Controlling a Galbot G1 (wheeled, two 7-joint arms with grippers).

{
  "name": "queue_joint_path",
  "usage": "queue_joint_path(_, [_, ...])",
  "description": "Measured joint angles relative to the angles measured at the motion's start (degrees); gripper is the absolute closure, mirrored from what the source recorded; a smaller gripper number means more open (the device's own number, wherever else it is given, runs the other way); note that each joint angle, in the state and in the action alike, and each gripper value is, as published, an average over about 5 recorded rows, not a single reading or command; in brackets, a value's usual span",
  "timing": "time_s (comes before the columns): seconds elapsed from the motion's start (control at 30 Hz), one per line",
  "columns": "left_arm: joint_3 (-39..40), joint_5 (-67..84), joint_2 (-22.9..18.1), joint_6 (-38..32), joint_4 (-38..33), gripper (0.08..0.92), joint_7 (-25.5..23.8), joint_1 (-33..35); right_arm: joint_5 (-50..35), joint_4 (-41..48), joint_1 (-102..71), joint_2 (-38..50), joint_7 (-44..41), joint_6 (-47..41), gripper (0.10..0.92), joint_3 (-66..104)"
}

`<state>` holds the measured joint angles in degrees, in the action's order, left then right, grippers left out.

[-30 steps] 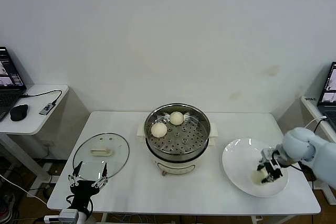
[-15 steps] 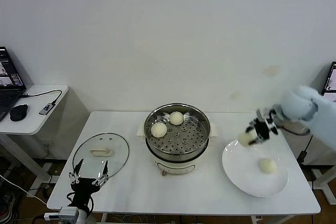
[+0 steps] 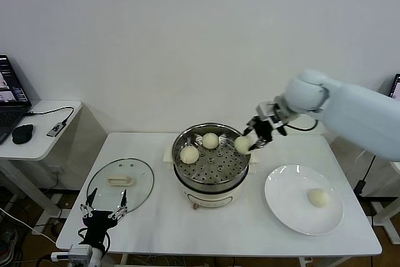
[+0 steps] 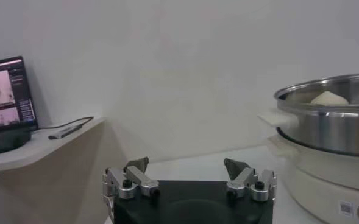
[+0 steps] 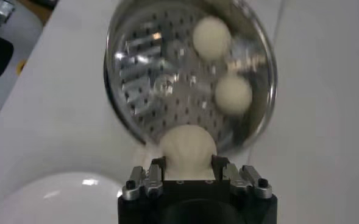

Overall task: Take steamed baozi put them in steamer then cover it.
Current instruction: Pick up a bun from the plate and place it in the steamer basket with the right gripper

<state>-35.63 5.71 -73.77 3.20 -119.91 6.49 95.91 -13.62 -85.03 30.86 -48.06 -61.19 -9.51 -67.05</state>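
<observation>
My right gripper has the baozi. It will let go of the baozi on the bare front part of the steamer's perforated tray [image 3: 206, 172] [image 5: 145, 53].
My right gripper [image 3: 250, 140] is shut on a cream-white baozi [image 3: 242, 145] and holds it above the right rim of the steel steamer [image 3: 211, 182]. In the right wrist view the held baozi [image 5: 188, 147] sits between the fingers over the steamer's edge [image 5: 259, 42]. Two baozi [image 3: 189, 154] [image 3: 210, 141] lie on the perforated tray. One baozi [image 3: 319, 197] lies on the white plate [image 3: 284, 204]. The glass cover [image 3: 120, 184] lies flat on the table at the left. My left gripper [image 3: 104, 211] hangs open and empty at the table's front left edge, just in front of the cover.
A side table [image 3: 37, 130] with a laptop [image 3: 9, 95] and a mouse [image 3: 22, 134] stands at the far left. Another laptop [image 3: 396, 89] shows at the right edge. The white wall is close behind the table.
My right gripper lifted a baozi off the plate and carried it left and up to the steamer's right rim. One baozi stays on the plate. The left arm stayed in place.
</observation>
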Motion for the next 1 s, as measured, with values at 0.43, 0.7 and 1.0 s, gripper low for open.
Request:
queue_joint_path(0.43, [-1.07,0.89,-0.34,-0.21,-0.03,0.177,0.07,-0.02,3.52,5.35,1.21,-12.05,-0.28,12.08,0.525,-6.96])
queue_joint_path(0.7, [-0.93,1.00,-0.49,-0.29,-0.04,0.177,0.14,-0.25,7.25,8.08,1.12,-17.71,-0.64,17.93,0.525,-9.46])
queue_joint_path(1.0, [-1.09,1.11,-0.66,-0.46,0.01,0.177,0.26,-0.21,10.09,8.78,0.89,-21.10,-0.95,23.05,0.524,-10.97])
